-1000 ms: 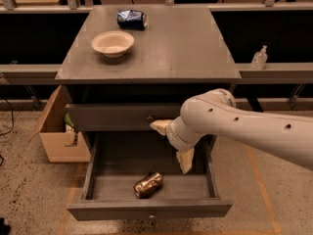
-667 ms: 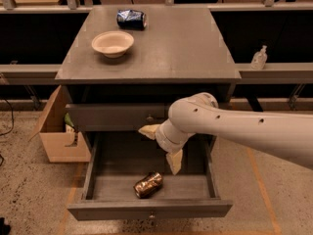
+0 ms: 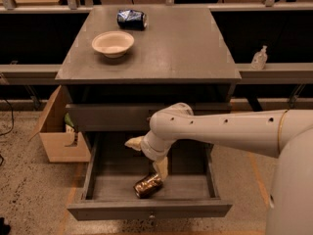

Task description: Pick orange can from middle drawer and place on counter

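The robot's gripper needs to next move over the orange can's middle [image 3: 147, 186], inside the open drawer, and close there.
The orange can [image 3: 147, 185] lies on its side on the floor of the open middle drawer [image 3: 98, 190], near the front and middle. My gripper [image 3: 146, 155] reaches down into the drawer from the right, open, its two pale fingers spread: one finger [image 3: 134, 143] points left, the other [image 3: 161, 168] hangs just above the can's right end. Nothing is held between them. The counter [image 3: 181, 43] is the grey top of the cabinet above.
On the counter sit a cream bowl [image 3: 113, 43] at the left and a crushed blue can [image 3: 131, 18] at the back. A cardboard box [image 3: 58, 131] stands on the floor left of the cabinet. A clear bottle [image 3: 259, 58] rests on the right ledge.
The arm has swung left and lower into the drawer. The gripper now hangs right over the can instead of to its upper right.
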You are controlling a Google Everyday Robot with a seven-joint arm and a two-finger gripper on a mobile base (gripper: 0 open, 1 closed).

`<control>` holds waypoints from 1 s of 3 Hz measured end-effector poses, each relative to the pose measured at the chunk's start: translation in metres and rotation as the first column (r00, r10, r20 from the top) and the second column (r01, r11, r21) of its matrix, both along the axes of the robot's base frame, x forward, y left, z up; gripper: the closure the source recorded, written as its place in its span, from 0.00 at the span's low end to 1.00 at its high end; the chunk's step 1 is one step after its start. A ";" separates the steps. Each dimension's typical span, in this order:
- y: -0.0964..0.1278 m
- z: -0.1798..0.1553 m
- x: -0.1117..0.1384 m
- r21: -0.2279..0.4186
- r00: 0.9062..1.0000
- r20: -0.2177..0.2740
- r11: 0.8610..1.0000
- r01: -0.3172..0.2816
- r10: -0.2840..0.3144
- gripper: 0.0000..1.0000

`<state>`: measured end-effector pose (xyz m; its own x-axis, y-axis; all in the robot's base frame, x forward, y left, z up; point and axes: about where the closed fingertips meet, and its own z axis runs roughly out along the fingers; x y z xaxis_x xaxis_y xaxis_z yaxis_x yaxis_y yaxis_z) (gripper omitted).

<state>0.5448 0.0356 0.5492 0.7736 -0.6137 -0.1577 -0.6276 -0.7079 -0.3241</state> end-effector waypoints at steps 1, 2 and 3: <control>0.023 -0.031 0.002 -0.009 1.000 -0.003 1.000 0.002 -0.002 0.00; 0.042 -0.059 0.004 -0.014 1.000 -0.016 1.000 0.019 -0.019 0.00; 0.052 -0.084 0.005 -0.006 0.997 -0.054 0.999 0.049 -0.050 0.00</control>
<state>0.5499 0.0872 0.4651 0.7328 -0.6519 -0.1951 -0.6783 -0.6770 -0.2855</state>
